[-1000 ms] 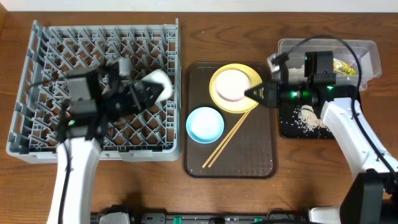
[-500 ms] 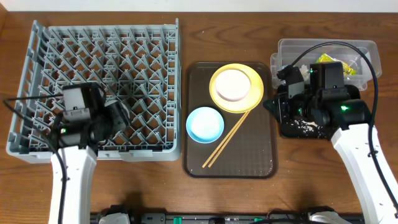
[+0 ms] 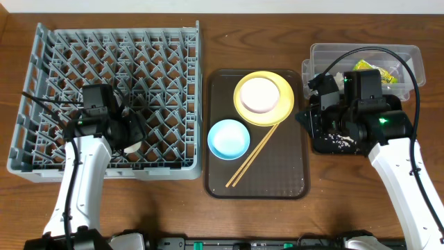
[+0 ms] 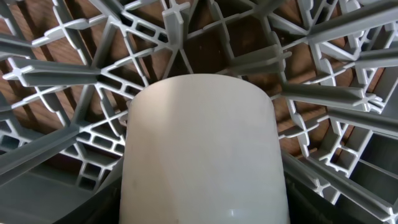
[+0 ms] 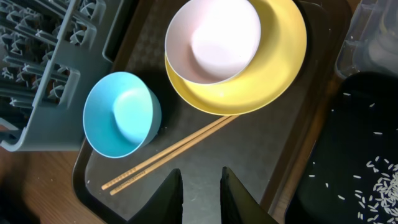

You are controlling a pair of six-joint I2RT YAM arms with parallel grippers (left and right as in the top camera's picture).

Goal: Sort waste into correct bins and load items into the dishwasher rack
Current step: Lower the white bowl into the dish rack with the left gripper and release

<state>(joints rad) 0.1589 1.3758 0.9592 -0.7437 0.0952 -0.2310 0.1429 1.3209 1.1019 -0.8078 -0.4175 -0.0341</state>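
Note:
I need to use my left gripper to let go of the small white cup, now low among the rack's pegs, among the pegs near the grey dishwasher rack's front edge [image 3: 139, 141] [image 4: 202, 158].
My left gripper [image 3: 128, 132] is shut on the small white cup [image 4: 202, 149], low among the pegs in the front part of the grey dishwasher rack [image 3: 111, 55]; the cup fills the left wrist view. My right gripper [image 5: 202, 171] hovers over the right side of the brown tray [image 3: 291, 180], its fingers a narrow gap apart with nothing between them. On that tray a white bowl [image 5: 212, 40] sits on the yellow plate [image 5: 273, 68], with a light blue bowl [image 5: 121, 115] and two chopsticks [image 5: 168, 152] nearby. Rice scraps [image 5: 385, 183] lie in the black tray [image 3: 340, 142].
The clear tub [image 3: 409, 55] stands at the back right, holding the yellow-green wrapper [image 3: 374, 69]. The right arm and its cables cover part of the tub and black tray. Bare wooden table runs along the front edge.
The left arm carried the cup from the rack's right side to its front and lowered it between the pegs. The right gripper drew back from the plate toward the black tray.

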